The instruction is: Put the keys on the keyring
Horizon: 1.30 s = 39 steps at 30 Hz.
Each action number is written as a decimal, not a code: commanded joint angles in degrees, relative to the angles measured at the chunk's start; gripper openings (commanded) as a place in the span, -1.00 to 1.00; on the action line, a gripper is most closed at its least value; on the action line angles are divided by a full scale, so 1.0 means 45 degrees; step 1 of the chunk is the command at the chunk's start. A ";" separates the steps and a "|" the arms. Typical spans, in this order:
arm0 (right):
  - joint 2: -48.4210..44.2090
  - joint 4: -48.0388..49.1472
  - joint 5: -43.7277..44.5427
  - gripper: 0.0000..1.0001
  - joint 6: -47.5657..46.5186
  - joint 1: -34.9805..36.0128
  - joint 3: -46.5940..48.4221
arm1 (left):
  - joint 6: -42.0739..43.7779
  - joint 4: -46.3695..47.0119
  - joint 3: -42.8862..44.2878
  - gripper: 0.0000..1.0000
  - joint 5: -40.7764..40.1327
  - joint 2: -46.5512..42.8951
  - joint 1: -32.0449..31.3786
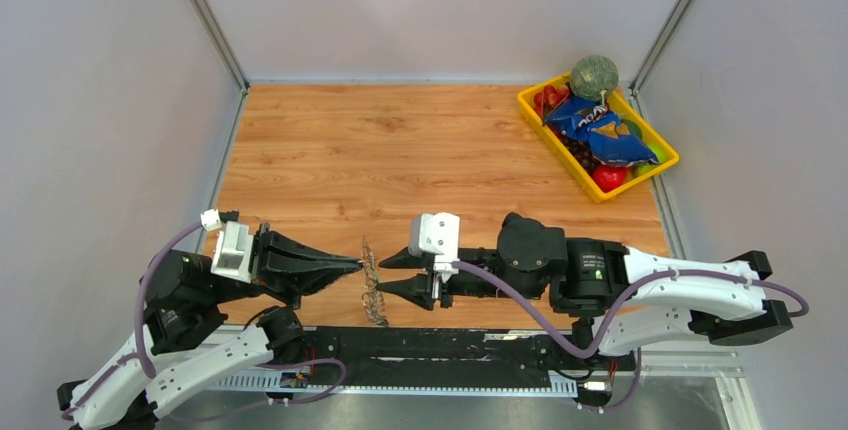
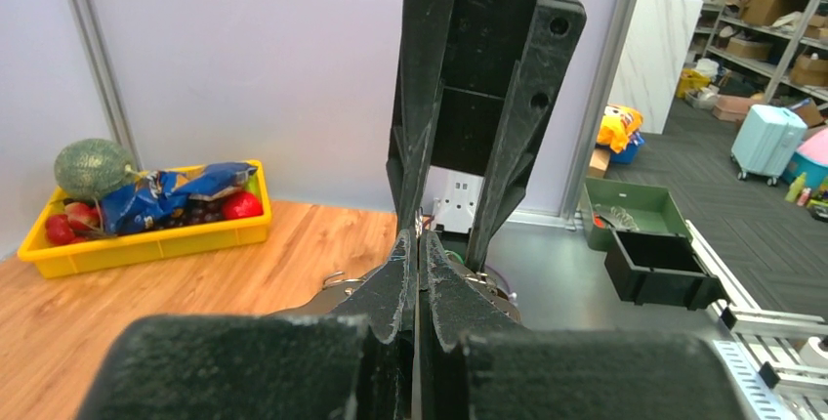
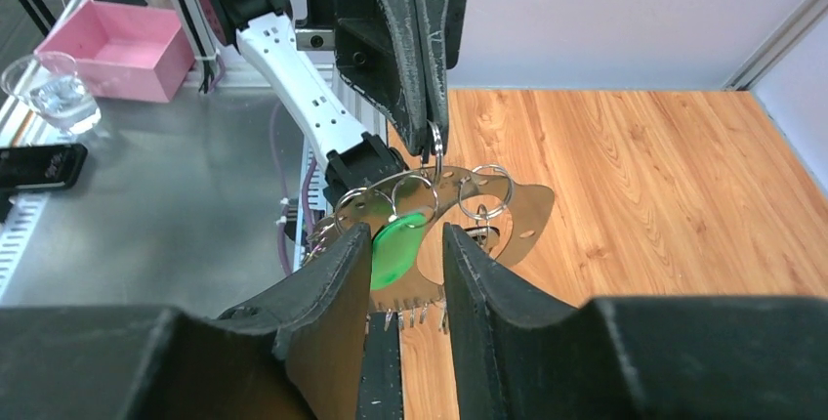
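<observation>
I need to move my right gripper's fingers up from low around the green tag and pinch the keyring by the small ring (image 3: pixel 436 153) before my left gripper opens.
The keyring (image 1: pixel 373 290), a grey metal hoop fringed with small silver keys, hangs from my left gripper (image 1: pixel 356 265), which is shut on a small ring at its top. In the right wrist view the left gripper's fingers (image 3: pixel 415 39) come down onto that ring, and the hoop (image 3: pixel 522 210) hangs below. The keys' green tag (image 3: pixel 395 249) hangs in front of the hoop with several split rings. My right gripper (image 3: pixel 408 239) is open, its fingers either side of the green tag and just short of it. In the top view it (image 1: pixel 393 275) faces the left gripper closely.
A yellow tray (image 1: pixel 655 165) holding fruit and a blue bag stands at the back right, and also shows in the left wrist view (image 2: pixel 146 239). Off the table, a pink box (image 3: pixel 117 49), a glass (image 3: pixel 54 93) and a phone (image 3: pixel 39 166) sit on the metal bench.
</observation>
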 commanded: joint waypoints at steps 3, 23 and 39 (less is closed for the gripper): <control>0.0047 0.0811 -0.0729 -0.26 -0.1204 0.0059 0.0404 | -0.0304 0.1177 0.0008 -0.99 0.0486 -0.0159 -0.0013; 0.0224 0.1559 -0.1091 -0.37 -0.1420 0.0046 0.0488 | -0.0287 0.1225 -0.0072 -0.99 0.1067 -0.0200 -0.0019; 0.0561 0.1696 -0.1113 -0.82 -0.1460 0.0047 0.0600 | -0.0211 0.1160 0.0031 -0.99 0.1112 -0.0247 -0.0009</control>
